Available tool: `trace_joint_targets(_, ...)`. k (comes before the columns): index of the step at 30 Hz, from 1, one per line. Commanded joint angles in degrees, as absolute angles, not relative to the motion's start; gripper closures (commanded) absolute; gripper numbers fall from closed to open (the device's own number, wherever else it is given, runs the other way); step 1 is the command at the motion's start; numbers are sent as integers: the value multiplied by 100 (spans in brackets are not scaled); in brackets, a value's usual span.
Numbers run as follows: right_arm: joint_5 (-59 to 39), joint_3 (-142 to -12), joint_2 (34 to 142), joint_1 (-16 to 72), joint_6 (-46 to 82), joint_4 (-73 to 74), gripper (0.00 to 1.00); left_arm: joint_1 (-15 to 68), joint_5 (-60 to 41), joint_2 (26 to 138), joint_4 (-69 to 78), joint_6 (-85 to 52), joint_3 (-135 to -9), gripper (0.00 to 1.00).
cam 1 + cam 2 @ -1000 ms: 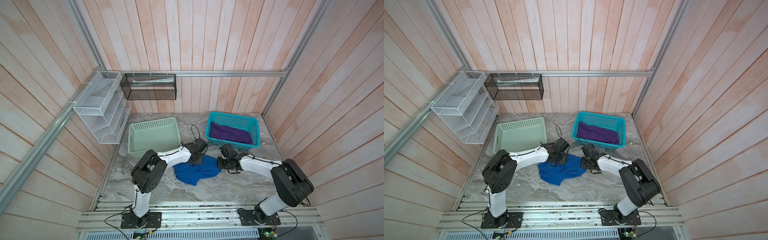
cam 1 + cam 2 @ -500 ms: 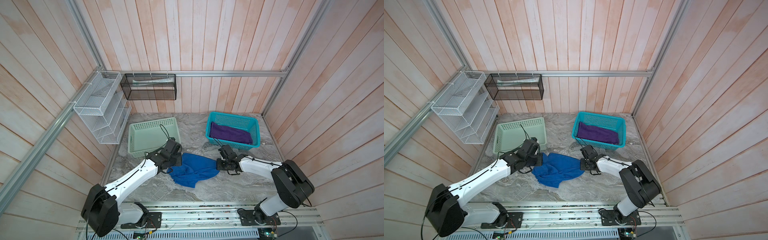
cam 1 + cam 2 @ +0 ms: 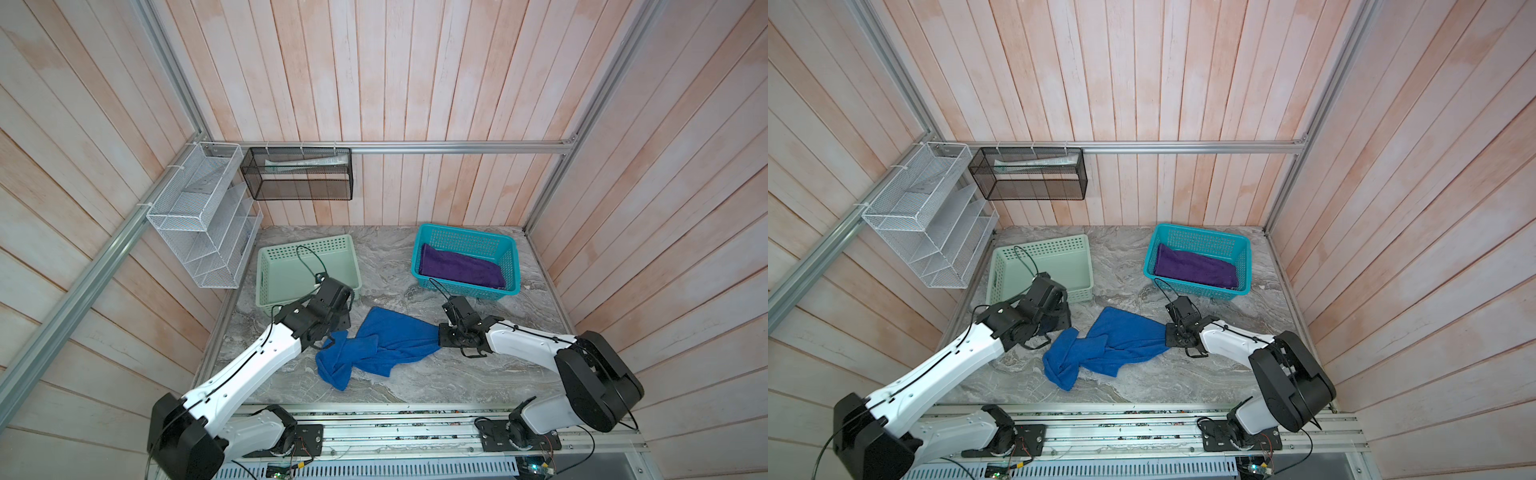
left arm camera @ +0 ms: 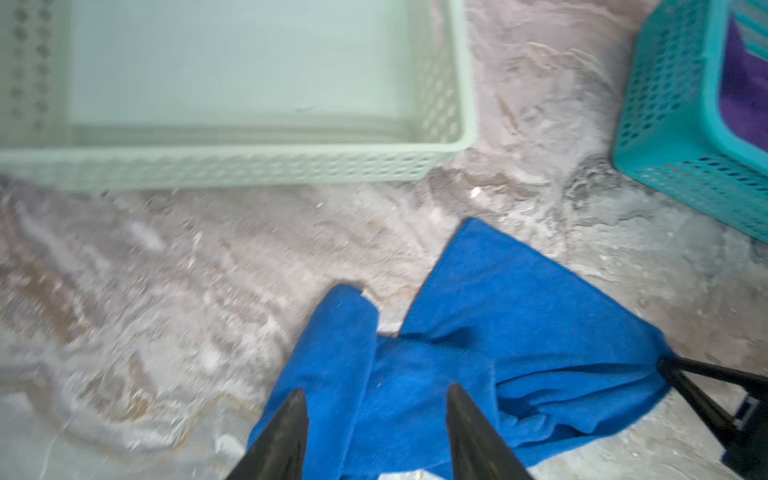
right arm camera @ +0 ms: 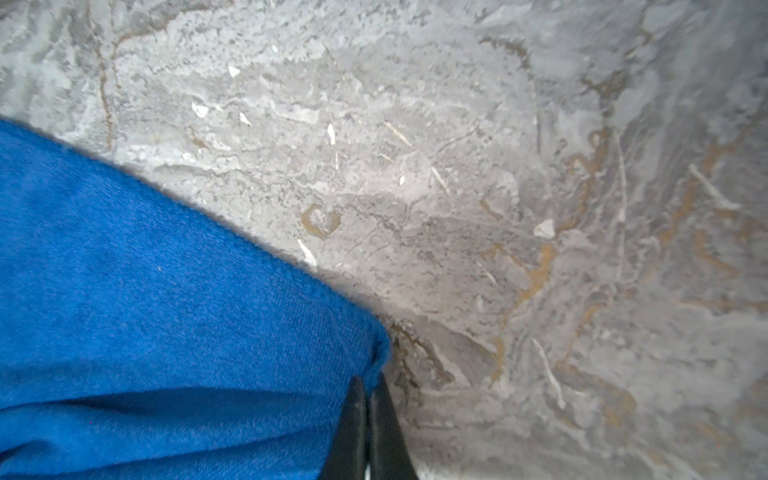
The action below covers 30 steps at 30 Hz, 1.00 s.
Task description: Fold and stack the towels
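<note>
The robot's left gripper will next move to the royal blue towel's far corner (image 3: pixel 374 308) (image 4: pixel 473 224), near the mint-green basket, and close there.
A royal blue towel (image 3: pixel 384 345) (image 3: pixel 1115 345) lies crumpled and stretched sideways on the marble table. My right gripper (image 3: pixel 440 333) (image 5: pixel 368 382) is shut on the towel's right corner, low over the table. My left gripper (image 3: pixel 337 328) (image 4: pixel 376 395) hangs open just above the towel's bunched left end (image 4: pixel 332 365), with its fingers (image 4: pixel 297 409) apart and nothing pinched between them. A purple towel (image 3: pixel 457 270) (image 3: pixel 1196 270) lies folded in the teal basket (image 3: pixel 465 290) at the back right. No other towels are in view.
An empty mint-green basket (image 3: pixel 307 245) (image 4: pixel 249 166) stands at the back left, just beyond my left gripper. A white wire rack (image 3: pixel 199 216) and a black mesh shelf (image 3: pixel 299 178) hang on the walls. The metal rail (image 3: pixel 374 409) borders the table's front edge.
My left arm swung out from the middle to the left, dragging the blue towel's end with it, then opened and let the end go. The right gripper stayed shut on its corner.
</note>
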<state>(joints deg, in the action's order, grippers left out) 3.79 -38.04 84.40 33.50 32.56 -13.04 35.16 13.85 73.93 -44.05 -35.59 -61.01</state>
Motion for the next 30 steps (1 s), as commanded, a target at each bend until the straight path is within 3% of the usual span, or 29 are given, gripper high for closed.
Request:
trace_joint_targets(1,483,-3713,8391,3318,3148,-1357,100,3664,921,8413,-3640,-2683,-6580,43)
trace_joint_targets(11,499,-3858,8558,3314,3153,-1530,100,3695,775,11321,-3748,-1837,-8190,41)
trace_joint_targets(19,567,-3854,8448,3322,3138,-1669,100,3297,-210,11751,-3271,-1884,-7858,46)
trace_joint_targets(22,602,-3851,8379,3319,3112,-1683,100,3278,-311,11792,-3177,-1914,-7663,55)
trace_joint_targets(30,743,-4013,8097,3321,3000,-1858,100,3361,-213,11636,-3339,-1991,-7619,98)
